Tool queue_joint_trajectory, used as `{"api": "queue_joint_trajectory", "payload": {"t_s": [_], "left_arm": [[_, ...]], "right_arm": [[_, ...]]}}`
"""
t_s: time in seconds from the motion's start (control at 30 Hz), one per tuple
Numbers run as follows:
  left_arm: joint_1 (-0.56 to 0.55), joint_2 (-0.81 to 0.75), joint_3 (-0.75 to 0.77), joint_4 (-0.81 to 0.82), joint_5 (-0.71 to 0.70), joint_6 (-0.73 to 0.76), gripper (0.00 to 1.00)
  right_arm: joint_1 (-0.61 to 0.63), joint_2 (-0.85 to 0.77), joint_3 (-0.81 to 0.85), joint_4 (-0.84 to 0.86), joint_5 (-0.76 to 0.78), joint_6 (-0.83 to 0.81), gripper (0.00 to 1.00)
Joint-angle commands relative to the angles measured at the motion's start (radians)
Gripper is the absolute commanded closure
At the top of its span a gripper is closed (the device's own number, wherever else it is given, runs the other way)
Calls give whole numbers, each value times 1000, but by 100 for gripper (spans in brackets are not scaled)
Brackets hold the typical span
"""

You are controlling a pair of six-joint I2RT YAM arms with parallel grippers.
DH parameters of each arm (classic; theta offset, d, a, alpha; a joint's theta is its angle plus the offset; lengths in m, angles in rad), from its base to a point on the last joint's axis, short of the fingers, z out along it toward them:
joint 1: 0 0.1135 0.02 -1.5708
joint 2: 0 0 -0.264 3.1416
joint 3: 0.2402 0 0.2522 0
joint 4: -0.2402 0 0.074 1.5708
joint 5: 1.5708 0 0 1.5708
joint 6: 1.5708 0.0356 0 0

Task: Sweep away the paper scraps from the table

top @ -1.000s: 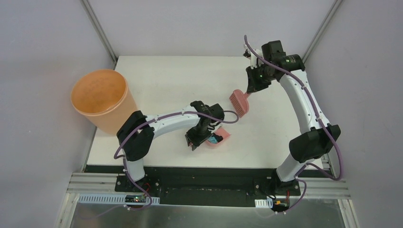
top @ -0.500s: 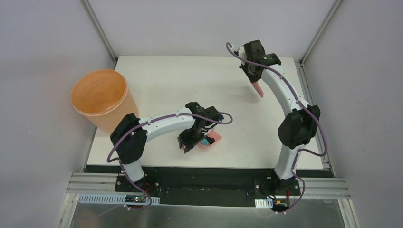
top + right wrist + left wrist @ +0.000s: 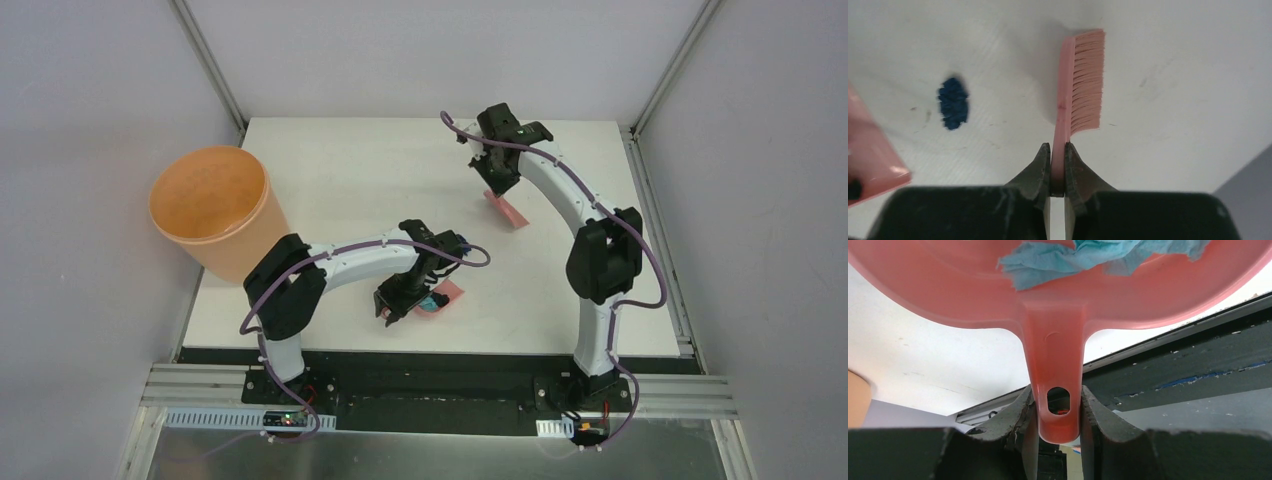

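Next, I release the pink hand brush from my right gripper onto the bare tabletop (image 3: 561,229), toward the edge that is opposite the orange bucket.
My left gripper (image 3: 1057,396) is shut on the handle of the pink dustpan (image 3: 1058,305), which sits near the table's front edge (image 3: 447,291). A teal paper scrap (image 3: 1083,257) lies inside the pan and also shows from above (image 3: 431,300). My right gripper (image 3: 1058,148) is shut on the thin handle of the pink hand brush (image 3: 1083,80), whose bristles point right. From above, the brush (image 3: 506,209) hangs below the right gripper (image 3: 496,182) at the back middle of the table (image 3: 340,180). A dark blue paper scrap (image 3: 953,102) lies on the white top, left of the brush.
A big orange bucket (image 3: 211,205) stands at the table's left edge. A pink flat corner (image 3: 870,160) shows at the left edge of the right wrist view. The black front edge (image 3: 1178,375) runs just behind the dustpan handle. Grey walls enclose the table.
The right arm has come down and slightly left at the back middle, carrying the brush. The left gripper and dustpan have shifted slightly left and nearer.
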Motion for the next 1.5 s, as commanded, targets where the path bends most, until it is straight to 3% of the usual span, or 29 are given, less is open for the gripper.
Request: {"api": "queue_joint_trajectory", "payload": {"t_s": [0.0,0.27,0.5,0.63,0.83,1.07,1.2,1.33,1.47], "left_arm": [[5,29,26,35,-1,32,100],[6,125,62,74,10,54,100],[5,89,55,94,-8,39,100],[6,30,27,125,12,41,100],[5,3,-1,129,-8,37,100],[-14,-19,3,120,18,33,100],[-42,-5,46,65,42,53,100],[-63,20,78,9,55,66,100],[-77,43,92,-7,68,74,100]], "right_arm": [[36,-85,-43,-103,-435,131,100],[66,-281,-225,-150,-746,138,100],[-1,-344,-148,-254,-707,99,100],[-125,-354,-94,-216,-597,98,100],[-199,-347,-62,-89,-148,84,100],[-204,-320,-158,195,326,-164,100],[-212,-275,-218,339,509,-281,100],[-222,-210,-212,310,521,-280,100],[-222,-167,-151,86,334,-137,100]]}}
